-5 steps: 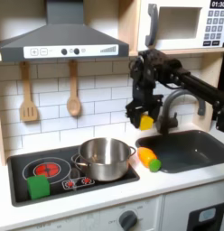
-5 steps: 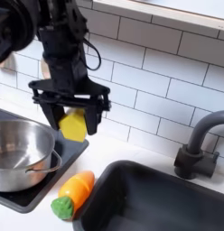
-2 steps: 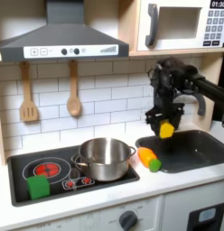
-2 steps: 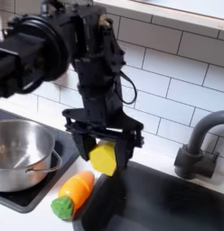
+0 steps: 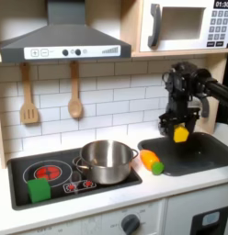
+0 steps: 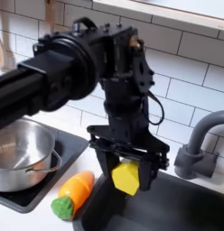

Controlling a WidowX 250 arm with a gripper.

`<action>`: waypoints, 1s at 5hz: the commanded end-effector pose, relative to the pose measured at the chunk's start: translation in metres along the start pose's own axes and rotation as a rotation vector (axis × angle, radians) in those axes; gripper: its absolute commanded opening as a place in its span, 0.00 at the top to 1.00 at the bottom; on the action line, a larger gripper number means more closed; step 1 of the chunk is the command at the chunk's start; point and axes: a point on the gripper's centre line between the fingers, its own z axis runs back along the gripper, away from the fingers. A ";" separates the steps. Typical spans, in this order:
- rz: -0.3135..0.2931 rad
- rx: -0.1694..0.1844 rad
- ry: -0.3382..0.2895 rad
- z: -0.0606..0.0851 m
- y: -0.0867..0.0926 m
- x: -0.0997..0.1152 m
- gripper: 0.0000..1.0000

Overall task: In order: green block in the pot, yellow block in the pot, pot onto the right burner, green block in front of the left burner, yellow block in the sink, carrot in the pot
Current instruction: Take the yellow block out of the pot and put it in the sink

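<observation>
I will release the yellow block from my gripper on the bottom of the sink, near the carrot's green end (image 5: pixel 184 163).
My gripper (image 5: pixel 181 132) (image 6: pixel 126 176) is shut on the yellow block (image 5: pixel 181 134) (image 6: pixel 126 178) and holds it above the left part of the sink (image 5: pixel 200 158) (image 6: pixel 182 212) in both exterior views. The steel pot (image 5: pixel 107 161) (image 6: pixel 20 154) stands on the stove's right burner. In front of the left burner sits the green block (image 5: pixel 39 190). The orange carrot (image 5: pixel 152 162) (image 6: pixel 72 195) lies on the counter between the stove and the sink, with its green end toward the front.
A dark faucet (image 5: pixel 192 103) (image 6: pixel 200 149) rises behind the sink. Two wooden utensils (image 5: pixel 51 95) hang on the tiled wall under the range hood (image 5: pixel 62 41). A microwave (image 5: pixel 188 25) sits at the upper right. The red left burner (image 5: pixel 48 172) is bare.
My gripper has carried the yellow block rightward and down, from beside the pot to over the sink. Pot, carrot and green block have stayed put.
</observation>
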 end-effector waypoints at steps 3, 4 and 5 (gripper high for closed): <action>-0.066 0.038 0.050 -0.051 -0.020 0.026 1.00; -0.072 0.042 0.056 -0.058 -0.019 0.028 1.00; -0.071 0.042 0.061 -0.055 -0.017 0.027 0.00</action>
